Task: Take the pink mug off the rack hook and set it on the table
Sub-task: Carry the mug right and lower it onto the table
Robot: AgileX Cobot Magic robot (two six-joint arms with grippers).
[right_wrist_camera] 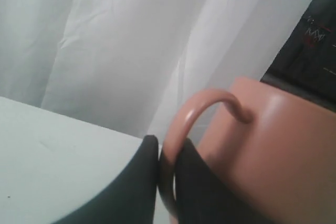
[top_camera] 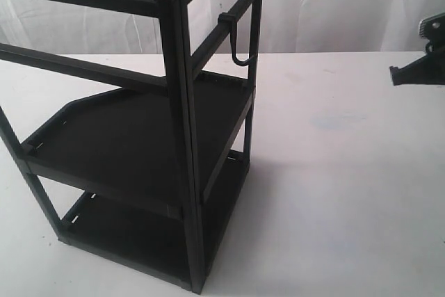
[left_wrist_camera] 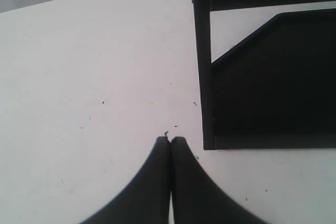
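Note:
The robot's right gripper should set the pink mug free on the white tabletop (top_camera: 411, 120), past the bluish smudge from the rack.
The pink mug (right_wrist_camera: 273, 145) fills one side of the right wrist view, held up in front of a white curtain. My right gripper (right_wrist_camera: 167, 145) is shut on its loop handle (right_wrist_camera: 202, 103), one finger on each side of the loop. The rack hook (top_camera: 238, 45) hangs empty from the upper rail of the black rack (top_camera: 177, 102). In the exterior view the mug is out of sight, and only a dark part of the right arm (top_camera: 421, 69) shows at the right edge, above the table (top_camera: 334, 172). My left gripper (left_wrist_camera: 170, 140) is shut on nothing, low over the white tabletop beside a rack leg (left_wrist_camera: 202, 77).
The two-shelf rack (top_camera: 139, 137) takes up the left and middle of the exterior view, both shelves bare. A white curtain (top_camera: 327, 5) hangs behind the table. A dark object with small red print (right_wrist_camera: 315, 40) sits at the edge of the right wrist view.

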